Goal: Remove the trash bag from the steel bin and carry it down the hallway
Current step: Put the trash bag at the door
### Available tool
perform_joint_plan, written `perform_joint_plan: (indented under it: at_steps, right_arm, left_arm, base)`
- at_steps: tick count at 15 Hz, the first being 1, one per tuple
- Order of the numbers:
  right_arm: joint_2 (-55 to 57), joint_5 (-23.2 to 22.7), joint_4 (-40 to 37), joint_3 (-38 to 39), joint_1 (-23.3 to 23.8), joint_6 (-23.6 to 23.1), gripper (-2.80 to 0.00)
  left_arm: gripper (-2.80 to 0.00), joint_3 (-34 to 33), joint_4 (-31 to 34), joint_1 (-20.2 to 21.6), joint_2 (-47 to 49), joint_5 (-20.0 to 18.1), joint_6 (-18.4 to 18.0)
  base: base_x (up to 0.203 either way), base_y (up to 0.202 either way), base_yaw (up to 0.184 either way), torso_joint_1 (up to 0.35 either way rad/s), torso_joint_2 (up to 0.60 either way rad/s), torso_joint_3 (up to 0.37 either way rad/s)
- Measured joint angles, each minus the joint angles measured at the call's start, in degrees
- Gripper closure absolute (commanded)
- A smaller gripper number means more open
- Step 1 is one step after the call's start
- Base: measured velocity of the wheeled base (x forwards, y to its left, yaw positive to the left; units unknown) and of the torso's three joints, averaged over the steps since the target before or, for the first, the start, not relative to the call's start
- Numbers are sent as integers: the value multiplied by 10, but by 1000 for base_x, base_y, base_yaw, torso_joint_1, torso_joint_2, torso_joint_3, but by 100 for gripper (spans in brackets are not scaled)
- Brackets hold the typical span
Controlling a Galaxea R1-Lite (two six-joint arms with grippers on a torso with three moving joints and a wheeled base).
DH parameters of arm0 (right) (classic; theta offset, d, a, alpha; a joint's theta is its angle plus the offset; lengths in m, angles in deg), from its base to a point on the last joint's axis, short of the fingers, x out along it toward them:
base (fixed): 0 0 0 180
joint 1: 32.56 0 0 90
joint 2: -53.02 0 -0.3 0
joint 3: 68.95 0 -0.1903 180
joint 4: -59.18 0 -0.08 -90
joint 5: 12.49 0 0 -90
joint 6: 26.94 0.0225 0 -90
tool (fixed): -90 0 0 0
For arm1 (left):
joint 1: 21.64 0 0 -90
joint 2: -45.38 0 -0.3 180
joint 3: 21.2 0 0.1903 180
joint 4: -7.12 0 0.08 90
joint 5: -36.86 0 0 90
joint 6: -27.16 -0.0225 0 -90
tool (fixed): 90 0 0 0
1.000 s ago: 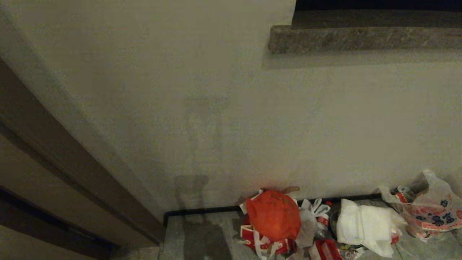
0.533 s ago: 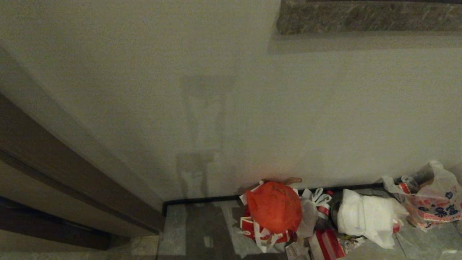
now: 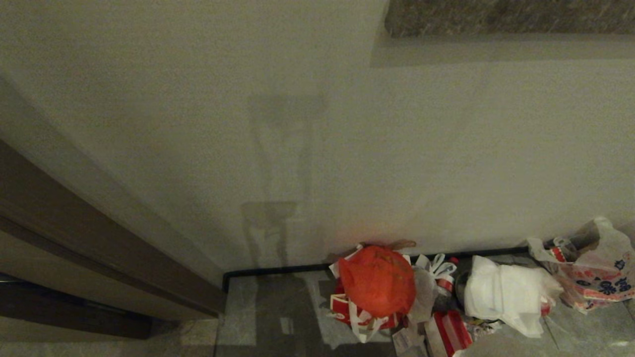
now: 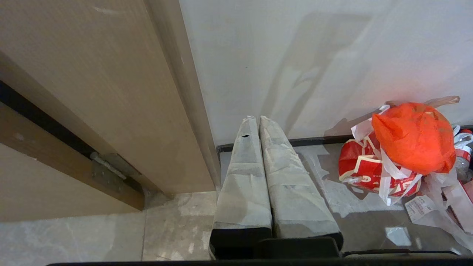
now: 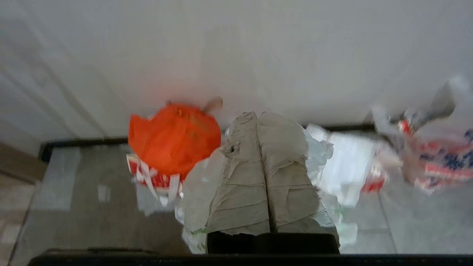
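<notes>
My right gripper is going to release the trash bag on the heap (image 3: 455,300) between the orange bag and the white bag.
In the right wrist view my right gripper (image 5: 257,114) is shut on the trash bag (image 5: 197,192), a thin translucent whitish bag with faint green print. The bag spills out on both sides of the taped fingers and hangs over the grey floor tiles (image 3: 278,317) of the hallway. My left gripper (image 4: 257,119) is shut with nothing in it, hanging above the floor near the door frame (image 4: 111,111). Neither gripper shows in the head view. The steel bin is out of view.
A heap of rubbish lies against the pale wall: an orange bag (image 3: 378,280) on a red and white paper bag (image 3: 347,310), a white bag (image 3: 506,292), and a red-and-blue printed bag (image 3: 595,277). Dark skirting (image 3: 278,271) runs along the wall, with a stone ledge (image 3: 511,17) above.
The whole head view has shifted: the ledge and the rubbish heap sit higher in the picture and more floor shows, so the camera has tipped down. The heap itself has not moved.
</notes>
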Motion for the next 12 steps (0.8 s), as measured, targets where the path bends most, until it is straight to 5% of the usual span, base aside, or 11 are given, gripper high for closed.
perform_joint_plan:
  at_steps: [6,12]
  right_arm:
    - [152,-48,-195,-254,0,-6,0]
    - [462,-37,-186,-371,-9,-48,0]
  left_arm:
    - [0,0,0,0,0,0,0]
    - [0,0,0,0,0,0,0]
  base:
    - [0,0,0,0,0,0]
    - [0,0,0,0,0,0]
